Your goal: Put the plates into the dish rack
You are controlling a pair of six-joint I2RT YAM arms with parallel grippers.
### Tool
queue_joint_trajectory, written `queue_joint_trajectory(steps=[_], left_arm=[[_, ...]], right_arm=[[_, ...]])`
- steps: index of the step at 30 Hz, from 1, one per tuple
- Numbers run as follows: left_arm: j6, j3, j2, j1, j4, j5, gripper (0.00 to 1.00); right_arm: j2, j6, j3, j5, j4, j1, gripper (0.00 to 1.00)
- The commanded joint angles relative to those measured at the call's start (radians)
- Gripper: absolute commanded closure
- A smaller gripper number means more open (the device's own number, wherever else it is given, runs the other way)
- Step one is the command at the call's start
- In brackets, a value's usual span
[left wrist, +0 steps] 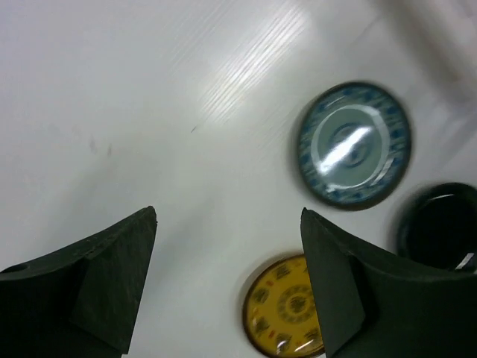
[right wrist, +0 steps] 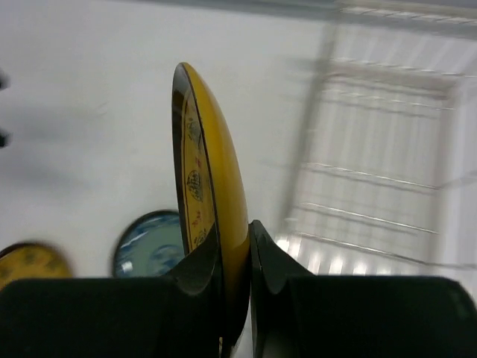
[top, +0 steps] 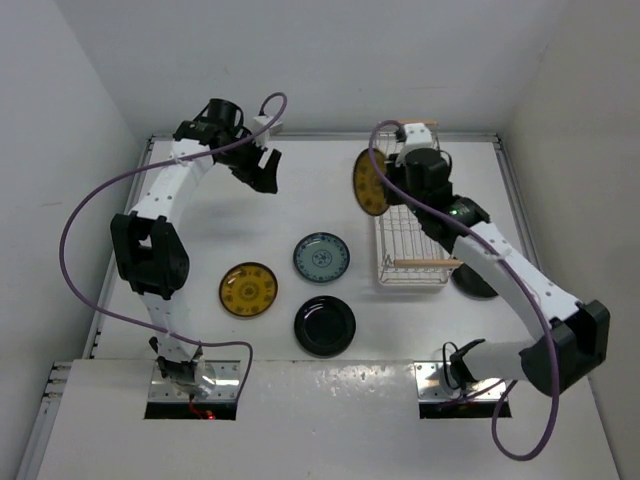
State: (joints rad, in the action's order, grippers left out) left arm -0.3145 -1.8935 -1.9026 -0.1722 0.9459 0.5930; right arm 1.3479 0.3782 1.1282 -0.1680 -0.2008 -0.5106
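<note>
My right gripper has the amber-yellow plate. It will let go of it inside the rack's near end (top: 441,238), on the side of the half-hidden black plate.
My right gripper (top: 388,185) (right wrist: 235,239) is shut on the rim of an amber-yellow plate (top: 369,182) (right wrist: 212,164). The plate stands on edge in the air, just left of the white wire dish rack (top: 413,240) (right wrist: 373,149). My left gripper (top: 262,168) (left wrist: 229,214) hangs open and empty over the far left of the table. Flat on the table lie a second yellow plate (top: 248,290) (left wrist: 279,309), a pale blue plate (top: 321,257) (left wrist: 354,145) and a black plate (top: 324,325) (left wrist: 436,227).
Another black plate (top: 473,282) lies right of the rack, partly hidden under my right arm. The rack has wooden bar handles at its far end (top: 420,125) and near end (top: 425,263). White walls close in the table on three sides.
</note>
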Motion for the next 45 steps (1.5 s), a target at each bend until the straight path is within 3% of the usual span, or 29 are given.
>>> queue_joint_trajectory(steps=[1,5,13,38,40,41,42,45], left_arm=[[-0.038,0.078,0.000,0.027,0.019,-0.299,0.18],[-0.075,0.229,0.000,0.027,0.031,-0.435,0.18],[-0.107,0.421,0.000,0.027,0.018,-0.502,0.19],[-0.089,0.412,-0.009,0.045,0.007,-0.513,0.19],[-0.089,0.412,-0.009,0.045,0.007,-0.513,0.19],[-0.089,0.412,-0.009,0.045,0.007,-0.513,0.19],[-0.089,0.412,-0.009,0.045,0.007,-0.513,0.19],[-0.089,0.412,-0.018,0.045,0.007,-0.513,0.19]], right_arm=[[-0.099,-0.148,0.071,-0.357,-0.132,0.055,1.00],[-0.109,-0.205,0.074,-0.511,-0.250,0.144,1.00],[-0.026,-0.239,0.004,-0.531,-0.269,0.185,1.00],[0.111,-0.272,-0.145,-0.369,-0.199,0.238,1.00],[0.115,-0.272,-0.140,-0.372,-0.207,0.236,0.93],[0.120,-0.275,-0.142,-0.373,-0.206,0.238,0.85],[0.119,-0.278,-0.142,-0.375,-0.213,0.236,0.65],[0.120,-0.280,-0.128,-0.377,-0.230,0.239,0.51]])
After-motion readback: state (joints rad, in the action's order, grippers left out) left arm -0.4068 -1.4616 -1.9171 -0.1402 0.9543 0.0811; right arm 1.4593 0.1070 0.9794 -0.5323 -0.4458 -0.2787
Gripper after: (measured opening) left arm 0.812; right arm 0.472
